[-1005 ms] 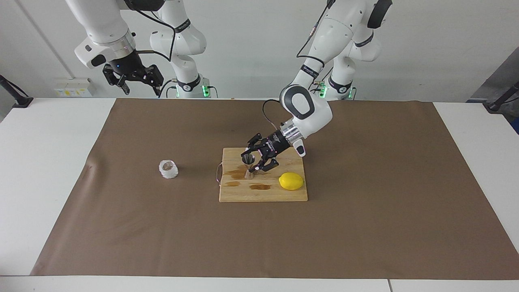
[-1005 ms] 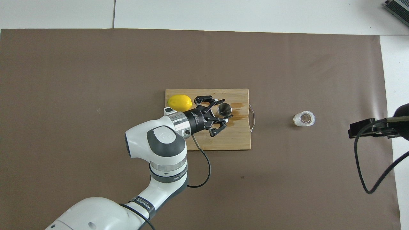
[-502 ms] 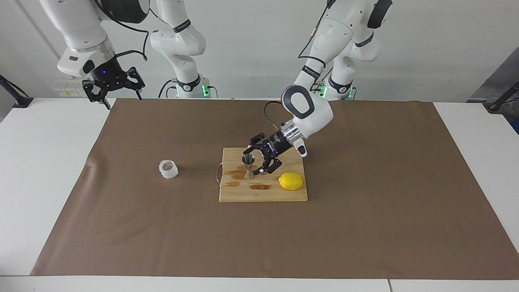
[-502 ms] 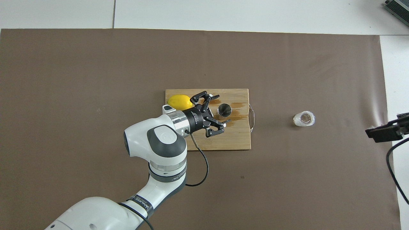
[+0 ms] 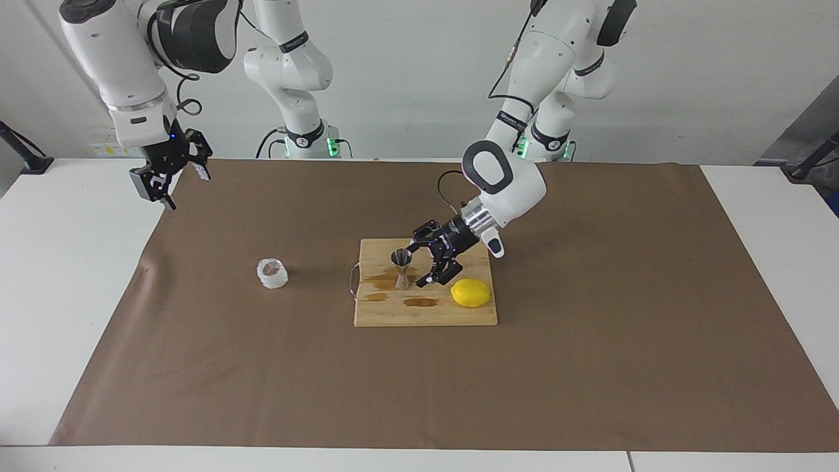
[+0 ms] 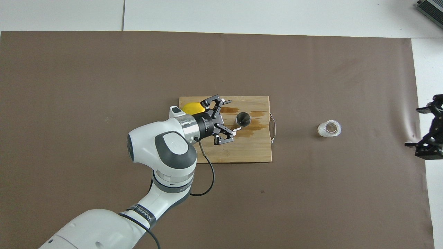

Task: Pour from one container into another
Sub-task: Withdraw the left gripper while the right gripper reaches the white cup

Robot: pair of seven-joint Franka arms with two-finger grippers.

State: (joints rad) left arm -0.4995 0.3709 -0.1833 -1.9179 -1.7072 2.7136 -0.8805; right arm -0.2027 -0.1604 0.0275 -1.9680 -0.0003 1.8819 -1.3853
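Observation:
Next, I need to move my right gripper to the frosted clear cup on the brown mat and close it around the cup's sides (image 6: 325, 129), below its rim.
The steel jigger (image 5: 401, 267) stands upright on the wooden cutting board (image 5: 426, 311), among brown wet stains; it also shows in the overhead view (image 6: 243, 119). My left gripper (image 5: 419, 267) is open and empty, low over the board between the jigger and the lemon (image 5: 470, 293), apart from the jigger; in the overhead view (image 6: 231, 116) its fingers spread wide. The frosted clear cup (image 5: 272, 274) stands alone on the brown mat toward the right arm's end (image 6: 329, 128). My right gripper (image 5: 183, 187) is open and empty, raised over the mat's edge (image 6: 413, 127).
The board (image 6: 249, 152) has a metal handle (image 6: 273, 128) on the side toward the cup. The lemon (image 6: 190, 107) is partly covered by my left wrist in the overhead view. A brown mat (image 5: 590, 367) covers most of the white table.
My left gripper has drawn back from the jigger toward the lemon, staying open; the jigger stays upright. My right gripper has swung out toward its end of the table and turned.

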